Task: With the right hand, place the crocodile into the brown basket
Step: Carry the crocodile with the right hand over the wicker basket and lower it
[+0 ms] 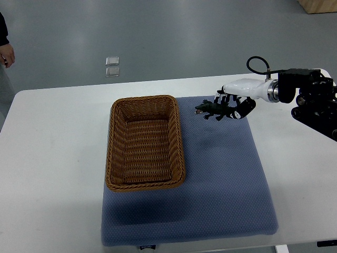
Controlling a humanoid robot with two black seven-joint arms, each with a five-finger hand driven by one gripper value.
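I will release the crocodile with my right gripper on the middle of the brown basket's woven bottom (140, 144).
A small dark green toy crocodile (211, 109) hangs above the blue mat, its head pointing left toward the basket. My right hand (234, 105), white with black fingers, is shut on its tail end; the arm comes in from the right edge. The brown wicker basket (112, 153) stands on the mat's left part, a short way left of the crocodile, with nothing inside it. My left arm does not show.
A blue-grey mat (226, 179) covers the middle of the white table (52, 158). A person's hand and dark sleeve (5, 50) show at the top left edge. Two small floor plates (112, 67) lie beyond the table.
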